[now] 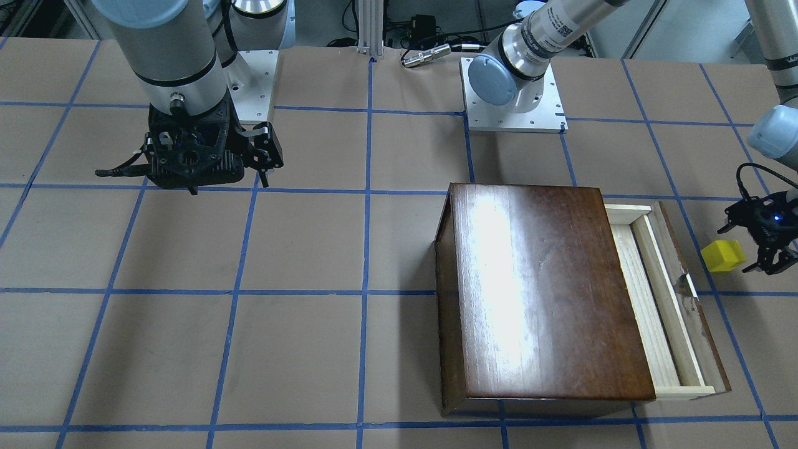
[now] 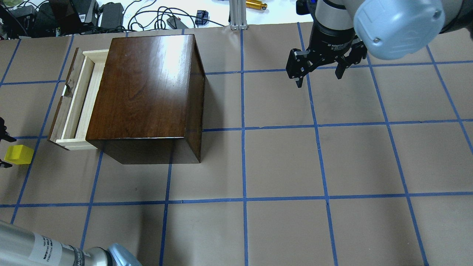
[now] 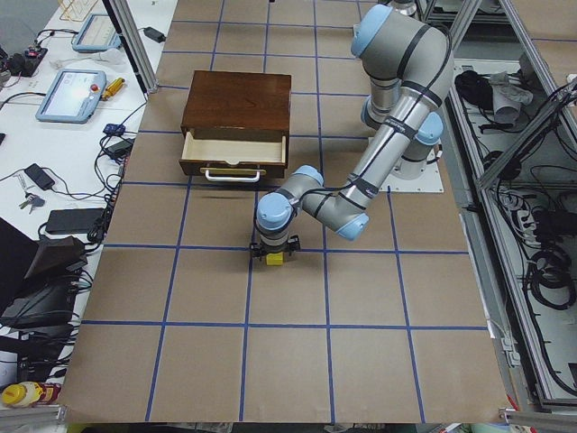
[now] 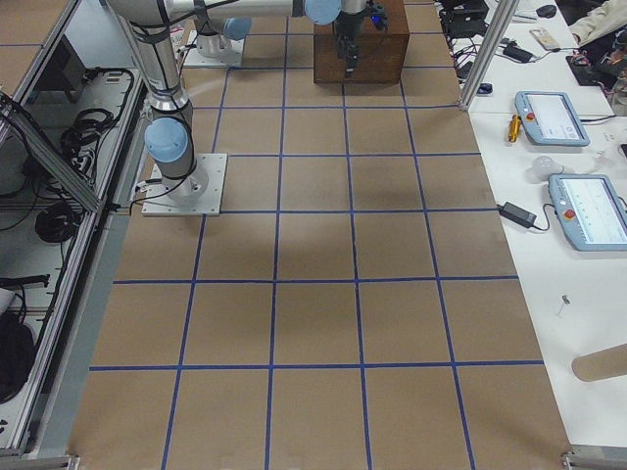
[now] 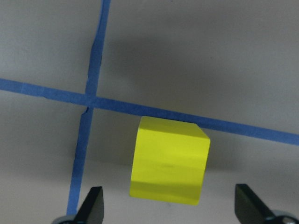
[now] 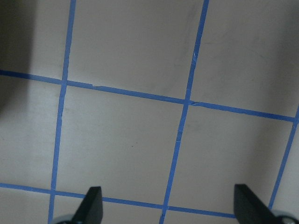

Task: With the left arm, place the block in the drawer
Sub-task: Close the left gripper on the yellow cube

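Observation:
The robot's left gripper needs to next close on the opposite sides of the small yellow block (image 1: 724, 255) (image 5: 169, 162), around its middle, beside the blue tape cross.
The small yellow block (image 5: 169, 161) sits on the brown table just off a blue tape cross, in line with the gap between my left gripper's (image 5: 170, 210) wide-open fingers. The front view shows the block (image 1: 723, 255) beside the blue-lit left gripper (image 1: 751, 246), a short way from the drawer (image 1: 661, 299). The drawer is pulled out of the dark wooden box (image 1: 542, 293) and holds nothing. In the overhead view the block (image 2: 18, 154) lies near the drawer (image 2: 75, 99). My right gripper (image 2: 319, 70) is open and empty, hovering far from the box.
The box (image 2: 147, 85) stands on the table's left half with the drawer opening leftward. The drawer's dark front panel (image 1: 692, 293) is chipped. Both arm base plates (image 1: 514, 93) sit at the robot's edge. Cables and tablets (image 3: 72, 95) lie beyond the table.

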